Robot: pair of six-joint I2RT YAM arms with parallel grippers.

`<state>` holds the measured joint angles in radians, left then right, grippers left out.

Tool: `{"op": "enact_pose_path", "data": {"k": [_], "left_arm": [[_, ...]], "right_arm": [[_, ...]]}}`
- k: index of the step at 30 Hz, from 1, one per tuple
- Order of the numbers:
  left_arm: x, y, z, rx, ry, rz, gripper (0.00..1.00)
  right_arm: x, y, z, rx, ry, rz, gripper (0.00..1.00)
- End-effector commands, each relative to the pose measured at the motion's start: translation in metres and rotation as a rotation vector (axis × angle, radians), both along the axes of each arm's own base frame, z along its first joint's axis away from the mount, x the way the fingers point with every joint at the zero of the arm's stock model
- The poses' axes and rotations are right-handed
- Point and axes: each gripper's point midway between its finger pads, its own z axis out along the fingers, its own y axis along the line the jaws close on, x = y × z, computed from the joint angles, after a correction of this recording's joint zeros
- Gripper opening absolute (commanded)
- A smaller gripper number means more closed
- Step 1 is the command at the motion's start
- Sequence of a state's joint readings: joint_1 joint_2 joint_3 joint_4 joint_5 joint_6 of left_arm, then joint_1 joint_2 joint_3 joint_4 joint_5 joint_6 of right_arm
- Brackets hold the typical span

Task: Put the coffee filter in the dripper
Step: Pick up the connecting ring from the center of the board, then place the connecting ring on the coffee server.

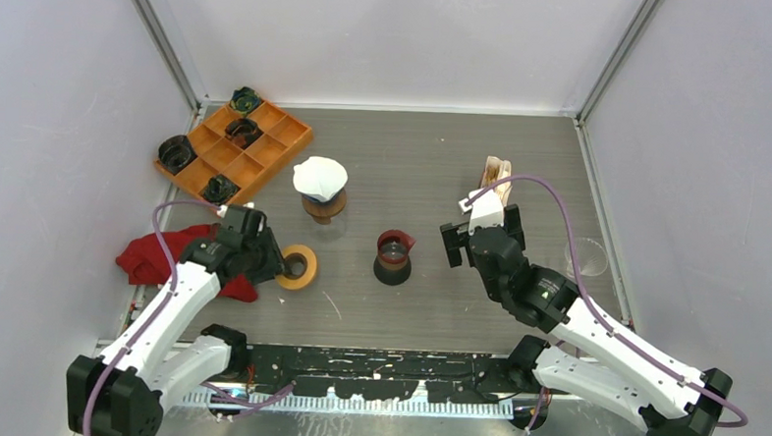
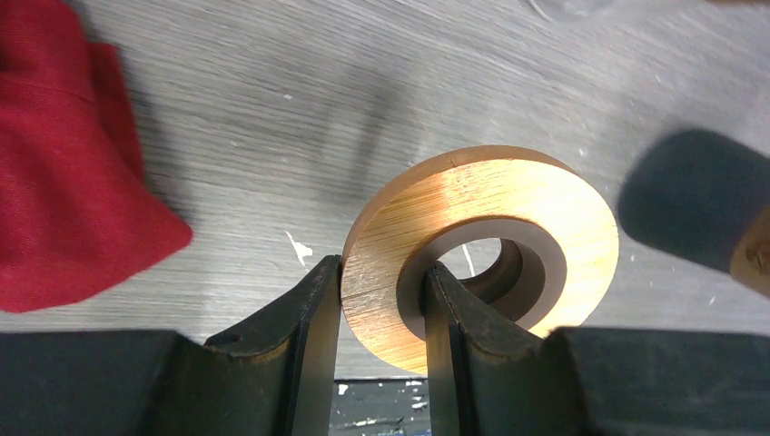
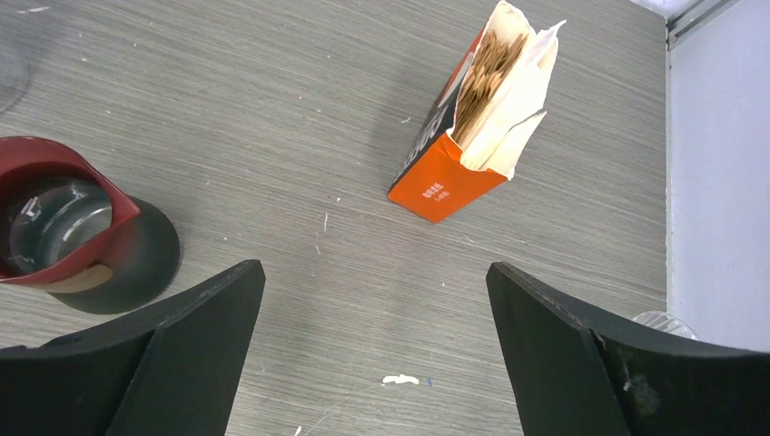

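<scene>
Next, my left gripper lets go of the wooden ring as I set it on top of the red-rimmed glass vessel (image 1: 394, 245) with the dark base.
A white paper coffee filter (image 1: 320, 176) sits open on top of a brown vessel (image 1: 323, 208) at the middle of the table. A red-rimmed glass vessel on a dark base (image 1: 393, 257) stands to its right and also shows in the right wrist view (image 3: 54, 218). My left gripper (image 1: 280, 264) is shut on a wooden ring (image 1: 299, 267), with one finger inside the hole and one outside (image 2: 381, 272). My right gripper (image 1: 480, 234) is open and empty above bare table (image 3: 374, 272), between the red vessel and an orange filter box (image 3: 472, 136).
An orange divided tray (image 1: 267, 144) with several black parts lies at the back left. A red cloth (image 1: 159, 257) lies left of my left arm, also in the left wrist view (image 2: 64, 163). The filter box (image 1: 495, 174) stands at the back right, and a clear cup (image 1: 587, 256) near the right wall.
</scene>
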<state>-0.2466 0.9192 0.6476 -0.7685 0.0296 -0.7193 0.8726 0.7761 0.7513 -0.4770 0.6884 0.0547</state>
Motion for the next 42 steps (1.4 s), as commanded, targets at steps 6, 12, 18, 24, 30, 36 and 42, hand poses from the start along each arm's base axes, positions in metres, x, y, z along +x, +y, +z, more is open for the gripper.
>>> {"op": "enact_pose_path", "data": {"k": [6,12,18,24,30,36,42], "left_arm": [[-0.005,-0.031,0.051,0.016,-0.098,-0.134,0.15],[-0.003,-0.051,0.076,0.094,-0.141,-0.231,0.15],[0.007,-0.081,0.103,0.134,-0.191,-0.327,0.14],[0.018,-0.111,0.128,0.160,-0.238,-0.416,0.15],[0.033,-0.151,0.137,0.171,-0.246,-0.512,0.15],[0.043,-0.184,0.138,0.161,-0.251,-0.590,0.15],[0.051,-0.210,0.126,0.172,-0.218,-0.654,0.15]], "right_arm": [[0.000,-0.015,0.017,0.004,-0.041,-0.061,1.00],[0.001,-0.019,0.016,-0.003,-0.053,-0.083,1.00],[0.000,-0.023,0.016,0.022,-0.081,-0.097,1.00],[-0.004,-0.032,0.028,0.080,-0.140,-0.120,1.00],[-0.008,-0.041,0.039,0.131,-0.189,-0.140,1.00],[-0.011,-0.046,0.043,0.155,-0.211,-0.151,1.00],[-0.011,-0.047,0.043,0.153,-0.213,-0.155,1.00]]}}
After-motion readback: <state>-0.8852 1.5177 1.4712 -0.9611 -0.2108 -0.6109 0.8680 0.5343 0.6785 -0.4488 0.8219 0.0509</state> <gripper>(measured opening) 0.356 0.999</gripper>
